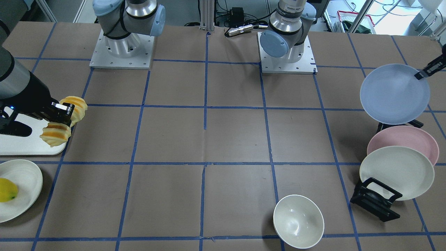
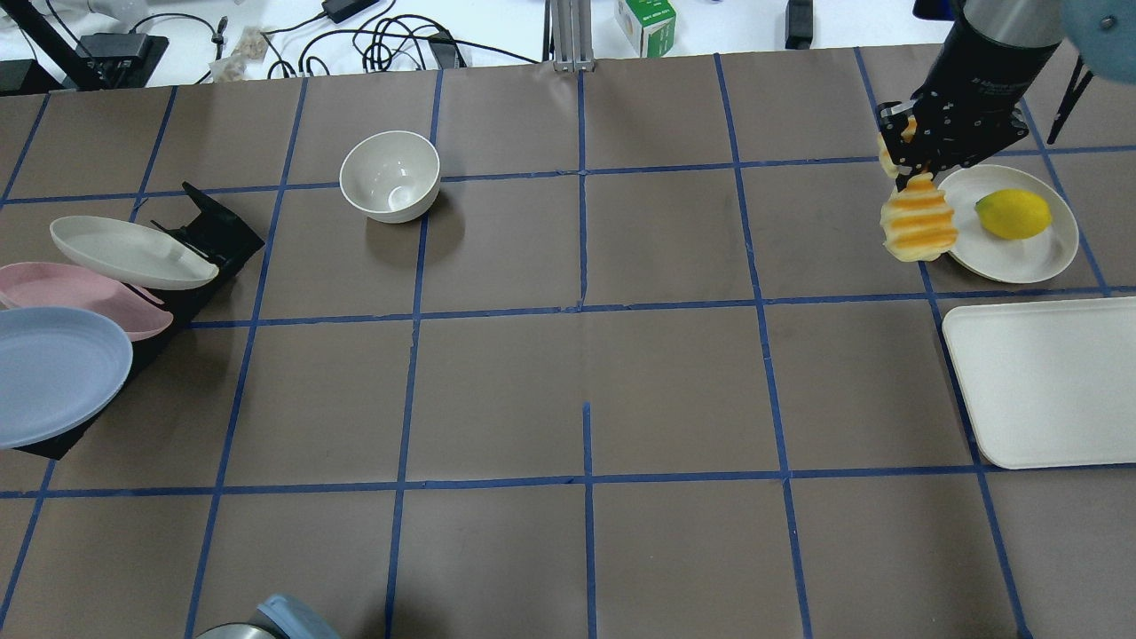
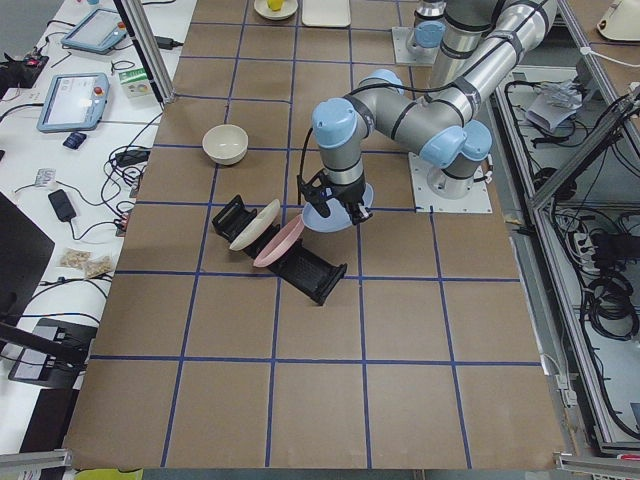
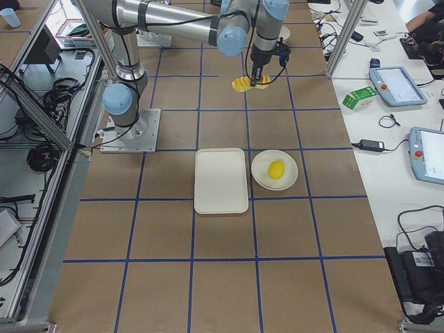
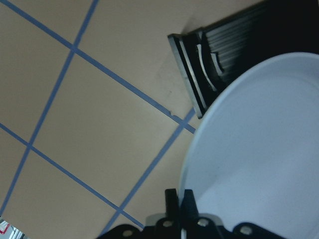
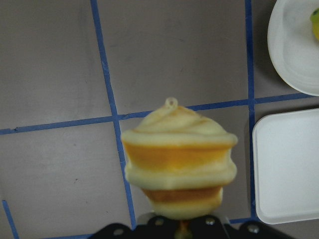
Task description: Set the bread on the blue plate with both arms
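I should let go of the blue plate with my left gripper over the blue line crossing in the middle of the table (image 1: pixel 207 155).
My right gripper (image 1: pixel 63 114) is shut across the middle of the bread (image 1: pixel 55 135), a yellow-orange ridged loaf, and holds it in the air over bare table beside the white tray. The bread also shows in the overhead view (image 2: pixel 919 226) and in the right wrist view (image 6: pixel 179 159). My left gripper (image 1: pixel 422 72) is shut on the rim of the blue plate (image 1: pixel 393 94) and holds it tilted above the black rack. In the left wrist view the fingers (image 5: pixel 172 199) pinch the plate's rim (image 5: pixel 259 149). The two arms are mounted side by side along the same edge of the table.
A pink plate (image 1: pixel 404 139) and a cream plate (image 1: pixel 397 170) lean in a black rack (image 1: pixel 374 200). A white bowl (image 1: pixel 298 221) stands on the operators' side. A white tray (image 1: pixel 21 146) and a white plate (image 1: pixel 26 179) with a lemon (image 1: pixel 7 190) lie near the bread.
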Controlling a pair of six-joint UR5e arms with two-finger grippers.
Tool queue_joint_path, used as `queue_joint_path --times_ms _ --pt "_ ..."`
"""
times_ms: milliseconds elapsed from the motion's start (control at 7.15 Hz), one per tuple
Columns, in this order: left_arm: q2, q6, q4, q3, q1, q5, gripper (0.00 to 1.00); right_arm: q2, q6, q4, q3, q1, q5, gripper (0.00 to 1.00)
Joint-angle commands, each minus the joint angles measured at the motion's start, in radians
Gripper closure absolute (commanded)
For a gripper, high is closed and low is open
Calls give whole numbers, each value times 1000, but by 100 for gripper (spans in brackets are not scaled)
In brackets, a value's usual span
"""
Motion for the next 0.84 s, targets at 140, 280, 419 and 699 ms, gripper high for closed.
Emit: queue_joint_path --times_ms 140,280,419,699 --pt "27 -15 -35 -108 -233 -230 100 -1 1 -1 7 1 0 100" --pt "21 -21 -24 -145 -323 -347 100 4 1 -3 7 1 2 100" --pt "7 -23 96 -196 -427 -426 100 -1 1 -3 6 1 2 100" --pt "-59 -348 425 -271 -651 -511 100 -2 2 -1 1 1 2 100"
